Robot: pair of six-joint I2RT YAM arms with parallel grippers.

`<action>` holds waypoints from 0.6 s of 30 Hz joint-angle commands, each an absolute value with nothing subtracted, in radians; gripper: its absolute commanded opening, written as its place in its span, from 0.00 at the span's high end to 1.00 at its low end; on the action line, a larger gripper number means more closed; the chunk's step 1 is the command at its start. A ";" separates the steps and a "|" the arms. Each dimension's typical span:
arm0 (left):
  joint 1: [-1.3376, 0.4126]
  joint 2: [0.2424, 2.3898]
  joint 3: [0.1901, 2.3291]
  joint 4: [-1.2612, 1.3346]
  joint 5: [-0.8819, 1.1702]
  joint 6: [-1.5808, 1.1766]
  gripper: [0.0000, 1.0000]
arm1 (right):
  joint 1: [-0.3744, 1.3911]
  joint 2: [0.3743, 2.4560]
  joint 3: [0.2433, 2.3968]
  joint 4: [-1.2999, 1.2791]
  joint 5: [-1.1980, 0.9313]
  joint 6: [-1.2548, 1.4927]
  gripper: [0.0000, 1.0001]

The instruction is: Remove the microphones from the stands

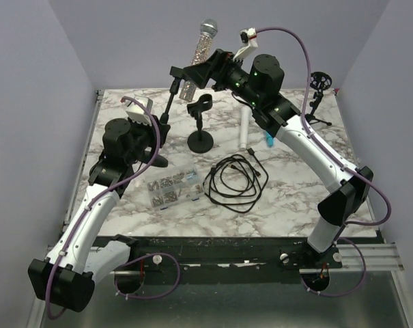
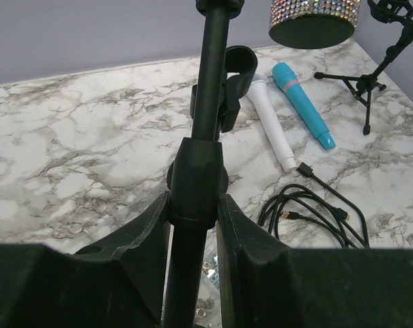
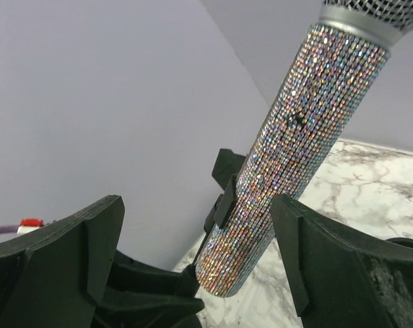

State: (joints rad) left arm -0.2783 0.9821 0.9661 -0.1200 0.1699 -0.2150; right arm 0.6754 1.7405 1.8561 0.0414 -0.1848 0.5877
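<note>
The robot's right gripper will close on the upper body of the rhinestone microphone (image 1: 199, 58) (image 3: 297, 121), below its head and above the black clip of the stand.
The rhinestone microphone (image 1: 201, 55) sits tilted in the black clip (image 3: 226, 198) of a stand whose pole (image 1: 168, 106) rises at the back left. My left gripper (image 1: 160, 130) is shut on that pole; in the left wrist view the pole (image 2: 206, 102) runs up between the closed fingers of this gripper (image 2: 194, 212), with the microphone's base (image 2: 314, 17) above. My right gripper (image 1: 192, 74) is open around the microphone's lower body. In the right wrist view the microphone (image 3: 295, 143) stands between the spread jaws of this gripper (image 3: 206, 260), nearer the right finger (image 3: 315, 253), which overlaps its edge, with a gap only on the left.
A second black stand (image 1: 201, 140) with an empty clip stands mid-table. A white microphone (image 1: 244, 130) and a blue one (image 1: 268, 140) lie to its right. A coiled black cable (image 1: 237, 181), a clear box of screws (image 1: 173, 188) and a small tripod stand (image 1: 319, 85) are also there.
</note>
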 commanded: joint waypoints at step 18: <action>-0.341 0.954 0.936 0.086 0.200 -0.254 1.00 | 0.616 1.615 1.686 -0.049 0.026 0.633 0.07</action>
